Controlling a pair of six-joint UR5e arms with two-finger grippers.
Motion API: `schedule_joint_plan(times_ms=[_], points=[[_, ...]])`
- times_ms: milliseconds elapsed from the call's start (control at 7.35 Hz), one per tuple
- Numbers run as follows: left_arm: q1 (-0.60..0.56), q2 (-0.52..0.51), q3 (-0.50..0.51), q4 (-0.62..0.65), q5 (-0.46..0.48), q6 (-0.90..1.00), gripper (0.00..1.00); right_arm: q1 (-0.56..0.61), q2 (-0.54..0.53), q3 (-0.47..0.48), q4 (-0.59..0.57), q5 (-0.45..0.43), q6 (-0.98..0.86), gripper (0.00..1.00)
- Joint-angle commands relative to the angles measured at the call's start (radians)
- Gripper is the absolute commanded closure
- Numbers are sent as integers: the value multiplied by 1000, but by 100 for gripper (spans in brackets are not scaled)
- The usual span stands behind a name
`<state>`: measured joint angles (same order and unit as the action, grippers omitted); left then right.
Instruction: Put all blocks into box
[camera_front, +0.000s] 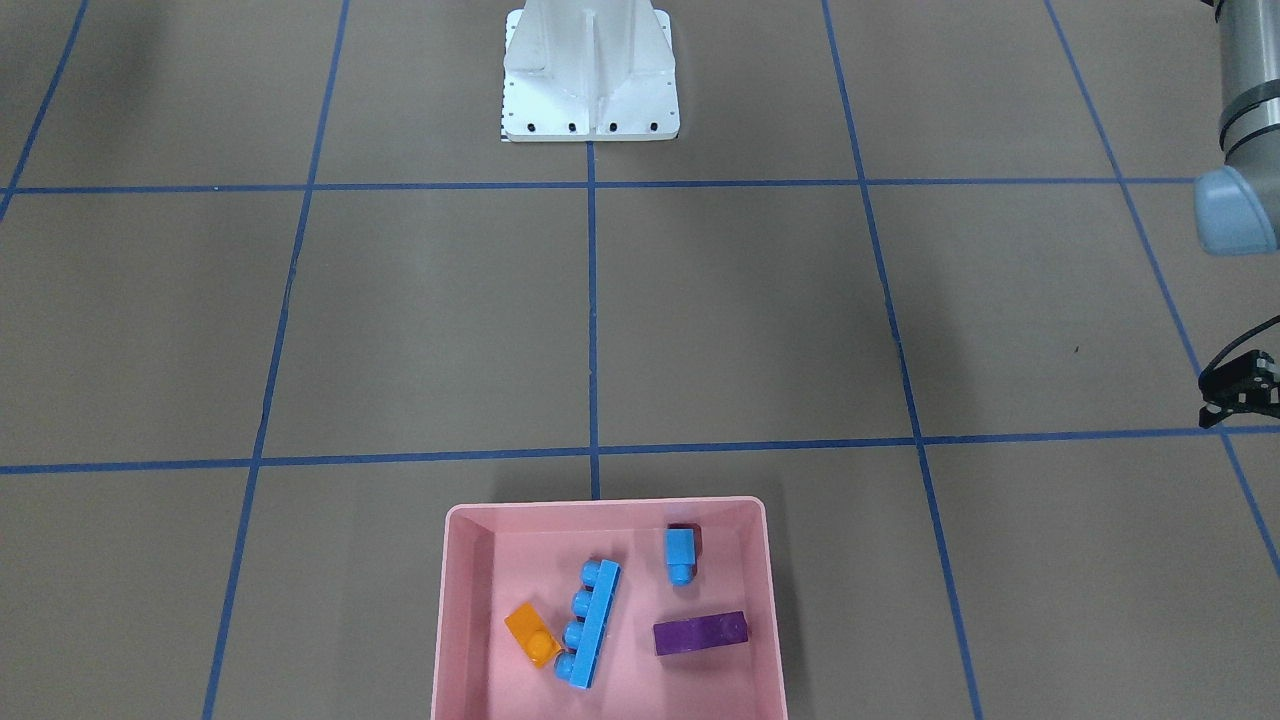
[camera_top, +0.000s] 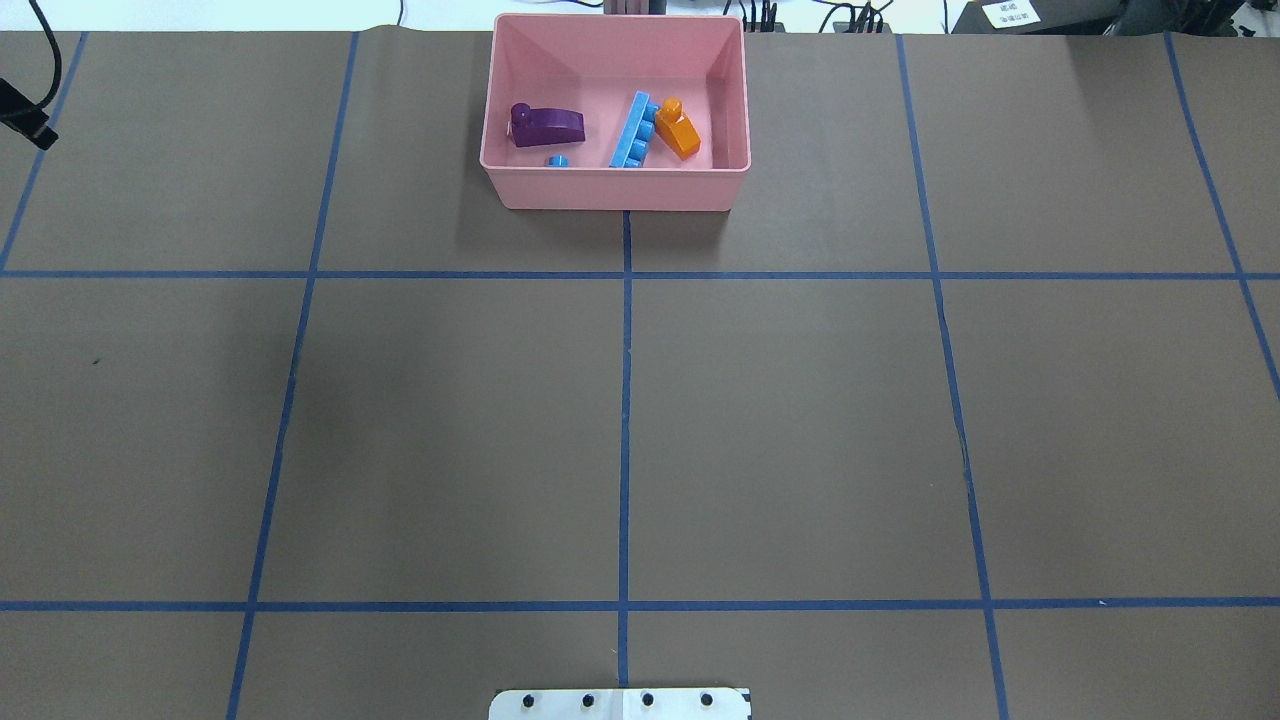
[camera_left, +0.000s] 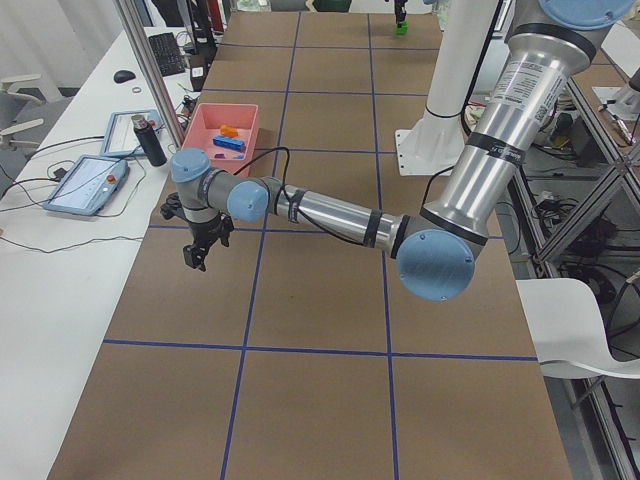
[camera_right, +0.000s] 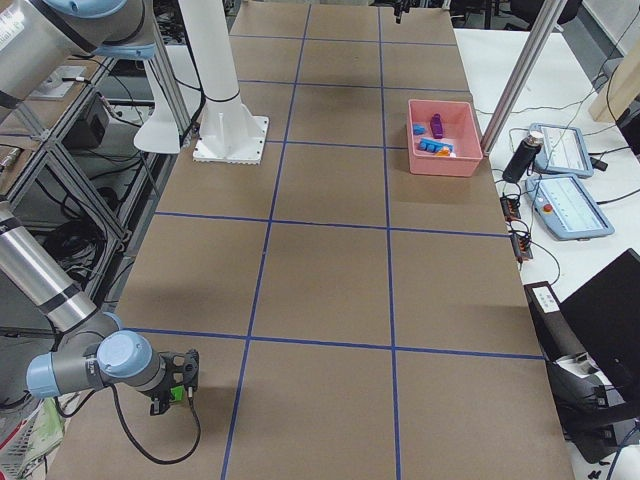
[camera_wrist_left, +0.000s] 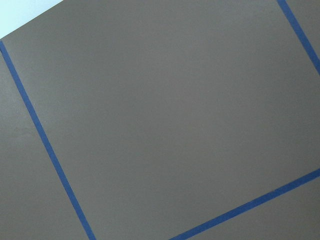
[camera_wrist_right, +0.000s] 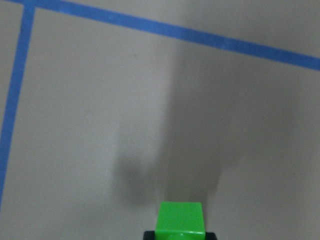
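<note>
I will let go of the green block with my right gripper in the pink box (camera_front: 567, 562), next to the robot-side end of the long blue block. The green block is now low over the table.
The pink box (camera_front: 455, 600) stands at the table's far edge from the robot (camera_top: 615, 190). In it lie an orange block (camera_front: 532, 633), a long blue block (camera_front: 590, 622), a small blue block (camera_front: 681, 555) and a purple block (camera_front: 700, 633). My right gripper (camera_right: 180, 385) is far from the box, low over the table at my right end. It is shut on a green block (camera_wrist_right: 180, 222), which is lifted off the surface. My left gripper (camera_front: 1240, 385) hangs at the table's left end, away from the box. It is open.
The white robot base (camera_front: 590, 80) stands at the table's robot side. A side bench beyond the box holds two tablets (camera_right: 565, 205) and a dark bottle (camera_right: 518, 160). A metal pole (camera_right: 515, 85) rises beside the box. Blue tape lines grid the brown table.
</note>
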<state>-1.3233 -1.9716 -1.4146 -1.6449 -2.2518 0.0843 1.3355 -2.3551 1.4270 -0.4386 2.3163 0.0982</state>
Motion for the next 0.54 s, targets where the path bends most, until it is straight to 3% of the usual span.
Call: schedule_joint_plan(times_ms=[0, 136, 272, 408], points=[[-1, 37, -36, 0, -37, -11, 0, 10, 3, 131, -29, -3, 17, 100], [-1, 45, -38, 0, -57, -11, 0, 54, 54, 264, -210, 14, 17, 100], [-1, 51, -40, 0, -64, -12, 0, 101, 151, 432, -502, 15, 17, 100], [-1, 50, -40, -1, -64, -32, 0, 125, 283, 511, -720, 18, 17, 100]])
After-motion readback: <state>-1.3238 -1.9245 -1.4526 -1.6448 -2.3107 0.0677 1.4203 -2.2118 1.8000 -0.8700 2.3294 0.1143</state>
